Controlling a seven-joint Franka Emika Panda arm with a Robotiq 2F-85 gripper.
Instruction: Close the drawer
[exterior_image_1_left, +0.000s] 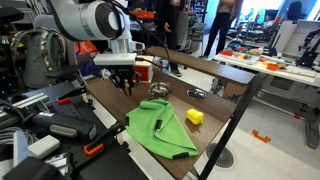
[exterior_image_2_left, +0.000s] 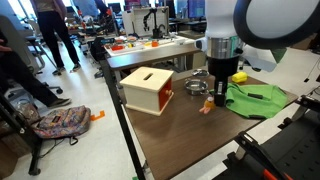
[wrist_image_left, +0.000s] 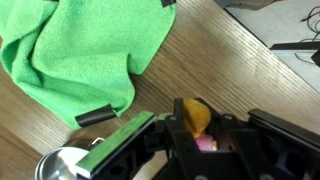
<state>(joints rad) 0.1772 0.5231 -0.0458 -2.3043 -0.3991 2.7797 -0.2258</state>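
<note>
My gripper will let go of the small orange-yellow object so that it ends up inside the metal cup (exterior_image_1_left: 160, 89) (wrist_image_left: 64, 166) beside the green cloth.
The small box with red sides and a pale tan top (exterior_image_2_left: 148, 88) stands on the wooden table, and also shows behind the arm (exterior_image_1_left: 145, 68). Its drawer is shut. My gripper (exterior_image_2_left: 218, 98) hangs just above the table beside the box, between it and a green cloth (exterior_image_2_left: 255, 98); it also shows in the other exterior view (exterior_image_1_left: 126, 86). Its fingers look close together. In the wrist view a small orange thing (wrist_image_left: 195, 117) shows between the jaws (wrist_image_left: 200, 135), held in their grip.
The green cloth (exterior_image_1_left: 160, 128) lies crumpled near the table's front, with a small yellow toy pepper (exterior_image_1_left: 194, 117) beside it. Metal pieces (exterior_image_1_left: 158, 91) (exterior_image_1_left: 196, 93) lie near the gripper. A metal cup rim (wrist_image_left: 60, 165) shows in the wrist view. People and cluttered benches stand beyond the table.
</note>
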